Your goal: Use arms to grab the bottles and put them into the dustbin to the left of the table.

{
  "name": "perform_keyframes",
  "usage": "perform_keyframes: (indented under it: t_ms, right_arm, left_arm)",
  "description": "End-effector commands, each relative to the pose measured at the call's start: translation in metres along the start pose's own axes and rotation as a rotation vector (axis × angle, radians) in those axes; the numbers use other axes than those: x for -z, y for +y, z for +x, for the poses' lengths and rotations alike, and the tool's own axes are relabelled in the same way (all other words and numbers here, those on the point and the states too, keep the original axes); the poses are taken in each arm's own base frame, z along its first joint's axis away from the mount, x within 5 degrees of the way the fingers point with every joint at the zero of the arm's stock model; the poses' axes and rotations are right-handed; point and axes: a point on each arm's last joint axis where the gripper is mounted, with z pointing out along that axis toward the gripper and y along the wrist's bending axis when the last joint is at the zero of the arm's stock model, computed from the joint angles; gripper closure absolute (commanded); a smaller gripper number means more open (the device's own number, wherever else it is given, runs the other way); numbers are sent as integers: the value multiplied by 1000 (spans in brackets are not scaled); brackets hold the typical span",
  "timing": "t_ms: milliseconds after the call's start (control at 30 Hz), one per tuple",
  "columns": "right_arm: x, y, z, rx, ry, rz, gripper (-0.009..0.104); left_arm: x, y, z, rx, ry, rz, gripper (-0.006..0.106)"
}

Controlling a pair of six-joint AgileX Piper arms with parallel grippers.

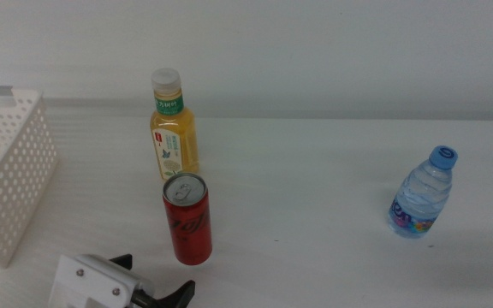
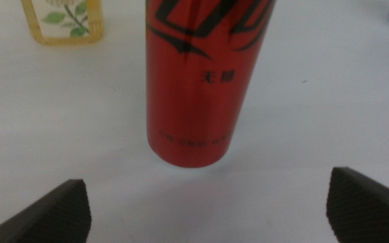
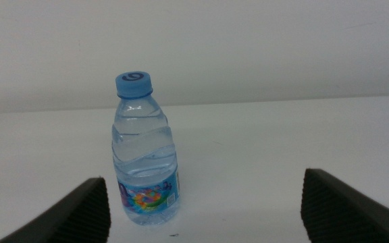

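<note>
Next, I close my left gripper around the middle (image 1: 190, 228) (image 2: 205, 30) of the red soda can, which stands just in front of the yellow-drink bottle.
A red soda can (image 1: 187, 218) stands upright near the front of the table (image 1: 315, 171). Just behind it is the yellow-drink bottle (image 1: 175, 128) with its white cap. My left gripper (image 1: 159, 275) sits low at the front edge, open, a short way in front of the can. In the left wrist view the can (image 2: 201, 74) stands ahead of the wide-open gripper (image 2: 208, 199), not between its jaws. The small water bottle (image 1: 422, 192) with a blue cap stands at the right. My right gripper (image 3: 204, 206) is open and faces that bottle (image 3: 146, 155) from a distance. The white perforated basket (image 1: 7, 171) is at the left.
The yellow-drink bottle (image 2: 63, 20) shows behind the can in the left wrist view, close to it. A pale wall runs along the table's far edge. The right arm does not show in the middle view.
</note>
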Motion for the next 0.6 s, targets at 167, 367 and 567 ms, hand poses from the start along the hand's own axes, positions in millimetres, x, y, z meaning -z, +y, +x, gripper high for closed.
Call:
perform_keyframes:
  t_ms: [167, 367, 567]
  right_arm:
    - [-1, 0, 12, 8, 4, 7, 19]
    - [-1, 0, 12, 8, 4, 7, 19]
    - [-1, 0, 12, 8, 4, 7, 19]
  left_arm:
    - [10, 2, -6, -14, -96, -13, 7]
    - [10, 0, -6, -29, -94, 8, 7]
    - [7, -2, -8, -34, -103, 27, 7]
